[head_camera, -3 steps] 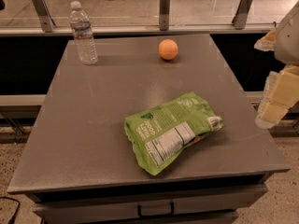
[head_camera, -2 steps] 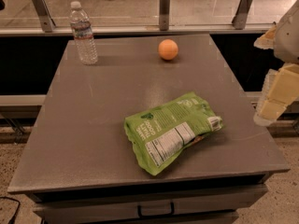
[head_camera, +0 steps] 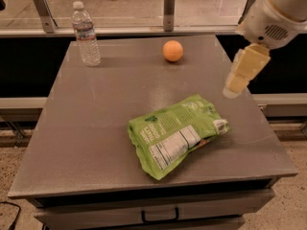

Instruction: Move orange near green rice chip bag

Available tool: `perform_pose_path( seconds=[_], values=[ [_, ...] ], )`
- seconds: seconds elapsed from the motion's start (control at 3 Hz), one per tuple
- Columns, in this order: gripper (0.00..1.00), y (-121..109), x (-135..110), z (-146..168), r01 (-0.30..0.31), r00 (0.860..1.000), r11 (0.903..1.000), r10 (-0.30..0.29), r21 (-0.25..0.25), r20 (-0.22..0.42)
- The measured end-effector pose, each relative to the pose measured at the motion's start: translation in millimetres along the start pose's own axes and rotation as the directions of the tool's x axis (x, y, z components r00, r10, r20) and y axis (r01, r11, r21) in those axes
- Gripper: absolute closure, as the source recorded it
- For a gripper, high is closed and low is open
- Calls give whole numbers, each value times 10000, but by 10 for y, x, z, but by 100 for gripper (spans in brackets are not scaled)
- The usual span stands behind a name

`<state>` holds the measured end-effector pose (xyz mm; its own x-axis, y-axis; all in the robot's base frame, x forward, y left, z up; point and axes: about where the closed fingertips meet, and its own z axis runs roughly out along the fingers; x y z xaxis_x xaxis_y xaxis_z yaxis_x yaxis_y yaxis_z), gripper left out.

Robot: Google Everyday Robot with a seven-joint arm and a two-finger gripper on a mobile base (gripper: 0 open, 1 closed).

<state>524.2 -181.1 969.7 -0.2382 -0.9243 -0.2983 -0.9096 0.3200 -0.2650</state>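
The orange (head_camera: pixel 172 51) at the back of the grey table should be next for my hand, which will go there and close around the middle of it.
The orange (head_camera: pixel 172 51) is small and round and sits at the back middle of the grey table (head_camera: pixel 96 128). The green rice chip bag (head_camera: pixel 175 133) lies flat near the front right of the table, label side up with its white nutrition panel showing. The orange and the bag are well apart. My gripper (head_camera: pixel 237 83) hangs from the white arm at the upper right, above the table's right edge, to the right of the orange and behind the bag. It holds nothing that I can see.
A clear water bottle (head_camera: pixel 86 35) stands upright at the back left of the table. A glass railing with metal posts (head_camera: pixel 169 6) runs behind the table. A drawer handle (head_camera: pixel 160 215) shows below the front edge.
My arm and gripper have moved left and inward, over the table's right edge. The orange, bag and bottle have not moved.
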Motion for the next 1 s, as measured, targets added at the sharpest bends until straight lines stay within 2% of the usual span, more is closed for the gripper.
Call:
perform_pose_path(
  seconds=[0.33,0.67,1.0],
  values=[
    [0,-323,-227,290,-566,9977,9984,566,-21,368],
    [0,-753,-503,693,-1710,9825,9852,1694,151,778],
    [0,-1065,-709,1069,-2653,9595,9640,2624,155,1025]
  ],
)
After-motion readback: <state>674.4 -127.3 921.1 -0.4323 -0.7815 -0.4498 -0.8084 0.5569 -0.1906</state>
